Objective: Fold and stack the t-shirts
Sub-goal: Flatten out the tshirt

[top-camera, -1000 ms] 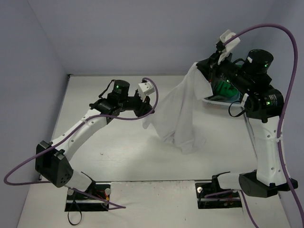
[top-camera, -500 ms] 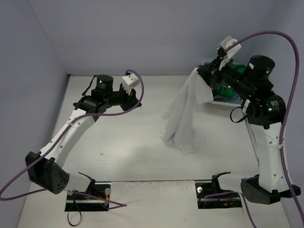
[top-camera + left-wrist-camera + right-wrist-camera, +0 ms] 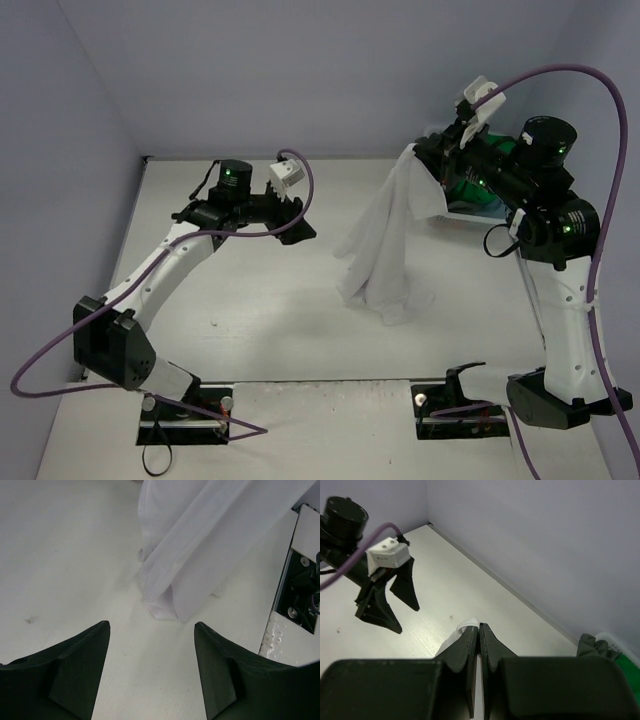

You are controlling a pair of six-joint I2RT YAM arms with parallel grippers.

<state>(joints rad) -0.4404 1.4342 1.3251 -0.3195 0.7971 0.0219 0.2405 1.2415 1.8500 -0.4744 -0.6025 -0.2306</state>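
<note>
Next, I close my left gripper on the hanging white t-shirt's loose lower end (image 3: 342, 253) (image 3: 162, 608), where it sticks out on the table closest to that open gripper.
A white t-shirt (image 3: 385, 245) hangs from my right gripper (image 3: 420, 152), which is raised high at the back right; its lower end bunches on the table. In the right wrist view the right gripper (image 3: 479, 626) is shut, with a fold of the white t-shirt (image 3: 468, 627) pinched at its tips. My left gripper (image 3: 297, 233) is open and hovers left of the hanging cloth, apart from it. From the left wrist, the left gripper (image 3: 151, 627) stands over bare table with the t-shirt's hem (image 3: 170, 605) just beyond it. A green t-shirt (image 3: 629, 670) and a dark grey one (image 3: 592, 645) lie in the basket.
The white laundry basket (image 3: 450, 211) sits at the back right, mostly hidden behind the right arm. The right arm's base plate (image 3: 300, 575) shows at the edge of the left wrist view. Walls close in the table at the back and left.
The left gripper has let go of the white t-shirt's corner and opened. The cloth fell back and hangs narrower from the right gripper. The left arm drew back leftward.
</note>
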